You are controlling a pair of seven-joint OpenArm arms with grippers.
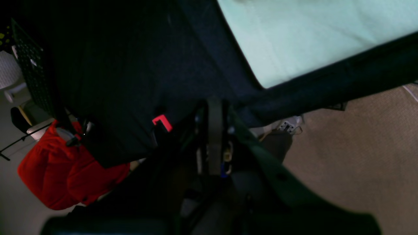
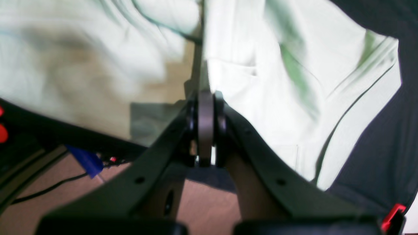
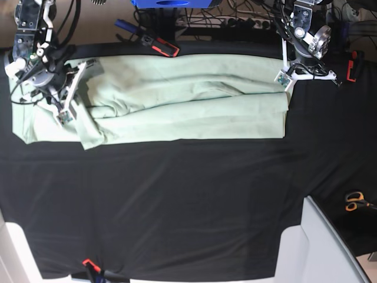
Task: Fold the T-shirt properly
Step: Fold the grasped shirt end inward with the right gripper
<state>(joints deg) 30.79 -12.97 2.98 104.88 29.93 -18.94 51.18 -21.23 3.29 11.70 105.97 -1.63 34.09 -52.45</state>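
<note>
The grasped shirt end will lie flat on the T-shirt when my right gripper lets it go there, just inside the shirt edge point(image 3: 92, 71) nearest my base.
The pale mint T-shirt point(image 3: 177, 100) lies folded lengthwise across the far part of the black tablecloth point(image 3: 177, 194). My right gripper point(image 3: 65, 116) is at the shirt's left end, by a bunched sleeve. In the right wrist view its jaws point(image 2: 205, 98) are pressed together and a crease of the T-shirt point(image 2: 261, 81) runs straight into the tips, so it looks shut on the cloth. My left gripper point(image 3: 284, 79) sits at the shirt's right edge. Its shut fingers point(image 1: 214, 107) are over the black cloth and hold nothing, with the T-shirt point(image 1: 310, 36) lying beyond them.
Orange-handled scissors point(image 3: 354, 201) lie at the right edge. Red clamps point(image 3: 165, 47) point(image 3: 352, 66) point(image 3: 88, 263) grip the tablecloth's borders. A pale grey-white panel point(image 3: 318, 247) overlaps the near right corner. Beside the table are a red bag point(image 1: 58, 173) and beige carpet point(image 1: 359, 147).
</note>
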